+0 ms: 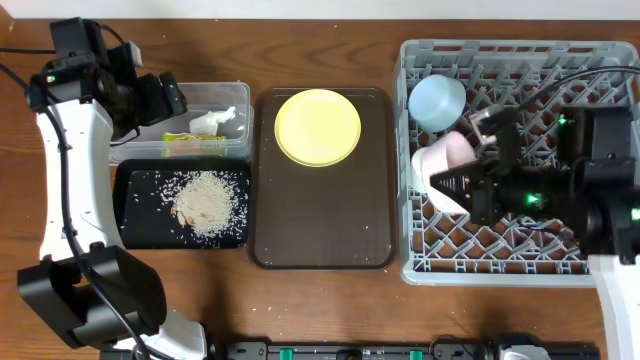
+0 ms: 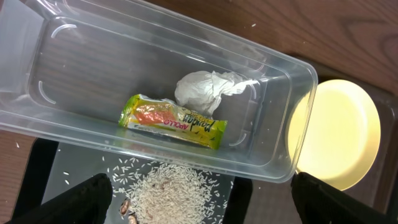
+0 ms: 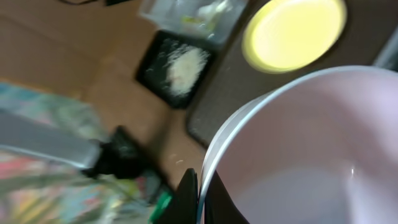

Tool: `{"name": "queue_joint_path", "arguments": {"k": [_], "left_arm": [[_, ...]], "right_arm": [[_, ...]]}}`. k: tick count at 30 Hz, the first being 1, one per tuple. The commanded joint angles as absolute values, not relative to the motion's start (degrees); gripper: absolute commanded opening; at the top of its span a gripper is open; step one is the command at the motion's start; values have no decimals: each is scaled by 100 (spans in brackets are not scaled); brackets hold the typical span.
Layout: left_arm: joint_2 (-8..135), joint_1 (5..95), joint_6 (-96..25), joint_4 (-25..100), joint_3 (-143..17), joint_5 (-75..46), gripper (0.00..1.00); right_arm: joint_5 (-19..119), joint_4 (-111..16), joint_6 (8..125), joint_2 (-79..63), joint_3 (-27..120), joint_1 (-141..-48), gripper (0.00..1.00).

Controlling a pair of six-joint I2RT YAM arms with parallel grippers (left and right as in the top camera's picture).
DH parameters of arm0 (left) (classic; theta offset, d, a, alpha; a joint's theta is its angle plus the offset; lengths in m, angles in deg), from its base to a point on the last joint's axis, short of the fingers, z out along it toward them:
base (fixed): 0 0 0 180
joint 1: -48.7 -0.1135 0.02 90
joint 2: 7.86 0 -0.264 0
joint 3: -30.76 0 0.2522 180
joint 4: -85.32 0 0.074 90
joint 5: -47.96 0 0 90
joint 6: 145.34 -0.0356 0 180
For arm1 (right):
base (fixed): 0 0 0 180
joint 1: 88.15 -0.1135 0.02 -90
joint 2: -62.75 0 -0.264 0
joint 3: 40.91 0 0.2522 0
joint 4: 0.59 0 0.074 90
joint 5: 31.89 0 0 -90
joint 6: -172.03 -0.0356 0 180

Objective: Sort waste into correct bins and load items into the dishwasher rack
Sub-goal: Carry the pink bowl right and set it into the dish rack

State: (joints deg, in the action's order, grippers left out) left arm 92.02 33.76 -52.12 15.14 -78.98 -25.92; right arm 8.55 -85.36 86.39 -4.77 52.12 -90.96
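Observation:
I need to let go of the pink bowl with my right gripper on the grey rack's wires (image 1: 469, 196), in front of the light blue bowl.
My left gripper (image 1: 172, 98) hangs open over the clear tub (image 1: 232, 92), nothing between its fingers (image 2: 81, 202). In the tub lie the crumpled white tissue (image 2: 208, 88) and the yellow-green wrapper (image 2: 174, 122). The rice heap (image 1: 205, 200) lies in the black tray (image 1: 135, 215) beside the tub. On the brown tray the yellow plate (image 1: 318, 127) lies flat. My right gripper (image 1: 455, 186) is shut on the rim of the pink bowl (image 3: 311, 149), held tilted on its side over the grey rack (image 1: 520, 255). The light blue bowl (image 1: 437, 100) sits in the rack's back left corner.
The brown serving tray (image 1: 320, 230) fills the middle between the bins and the rack. A few rice grains are scattered on it and on the wooden table (image 1: 330, 310). The left arm's base (image 1: 90, 300) stands at the front left.

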Motion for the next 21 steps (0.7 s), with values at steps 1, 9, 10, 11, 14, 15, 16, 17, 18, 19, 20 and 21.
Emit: {"name": "queue_joint_path", "arguments": {"k": [1,9,10,11,14,15,16,17,18,19,20,21], "left_arm": [[9208,3361,-5160,1505,-7988,-2627,95],[9208,3361,-5160,1505,-7988,-2627,95],[9208,3361,-5160,1505,-7986,-2627,95],[9208,3361,-5160,1505,-7986,-2627,95],[9208,3361,-5160,1505,-7988,-2627,95],[9208,3361,-5160,1505,-7988,-2627,95],[9208,3361,-5160,1505,-7986,-2627,95],[9208,3361,-5160,1505,-7988,-2627,95],[9208,3361,-5160,1505,-7986,-2627,95],[9208,3361,-5160,1505,-7988,-2627,95],[9208,3361,-5160,1505,-7988,-2627,95],[9208,3361,-5160,1505,-7988,-2627,95]], "right_arm": [[-542,-8746,9428,-738,4884,-8668,1],[-2126,-8691,10379,-1404,3638,-8147,1],[-2257,-8689,10499,-1520,3502,-8082,1],[-2327,-8684,10578,-1621,3400,-8025,1],[-2388,-8654,10792,-1927,3098,-7857,1],[-2384,-8656,10895,-2029,3019,-7802,1],[-2384,-8654,10978,-2130,2943,-7752,1],[-2382,-8652,11054,-2211,2884,-7704,1],[-2380,-8652,11126,-2292,2829,-7656,1],[-2367,-8652,11220,-2379,2777,-7594,1],[-2325,-8652,11273,-2464,2733,-7529,1],[-2275,-8654,11301,-2528,2707,-7472,1]]}}
